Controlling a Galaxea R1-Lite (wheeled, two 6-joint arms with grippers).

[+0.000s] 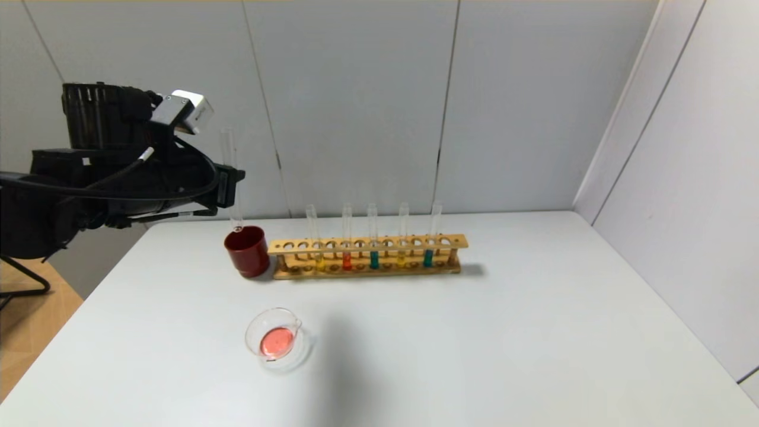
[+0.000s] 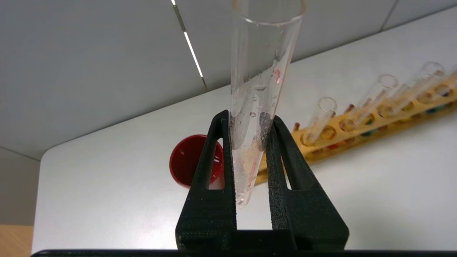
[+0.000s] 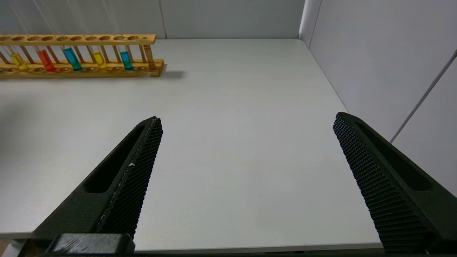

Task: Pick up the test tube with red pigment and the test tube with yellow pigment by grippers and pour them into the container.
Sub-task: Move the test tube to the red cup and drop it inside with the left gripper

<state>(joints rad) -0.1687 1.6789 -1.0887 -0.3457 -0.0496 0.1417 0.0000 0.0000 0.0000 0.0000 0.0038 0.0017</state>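
Observation:
I need to let go of the emptied test tube with my left gripper inside the dark red cup (image 1: 246, 245) (image 2: 196, 161) beside the wooden rack.
My left gripper (image 1: 234, 185) (image 2: 248, 121) is shut on a nearly empty test tube with red pigment (image 1: 229, 148) (image 2: 264, 53). The tube stands upright, wet inside with faint red streaks. Its round bottom hangs just above the rim of a dark red cup (image 1: 247, 252) (image 2: 185, 164). The container (image 1: 249, 335), a low clear glass dish, sits nearer the front of the table and holds a pool of red liquid. In the wooden rack (image 1: 367, 244) stand a test tube with yellow pigment (image 1: 319, 261) (image 3: 18, 60) and a second red one (image 1: 347, 261) (image 3: 44, 59). My right gripper (image 3: 246, 119) stands open over the table's right side, holding nothing.
The rack also holds another yellow tube (image 1: 401, 259) and two teal tubes (image 1: 374, 259) (image 1: 428, 258). Grey wall panels (image 1: 682, 178) close off the back and right of the white table (image 1: 504, 332). The table's left edge drops to a wooden floor (image 1: 29, 320).

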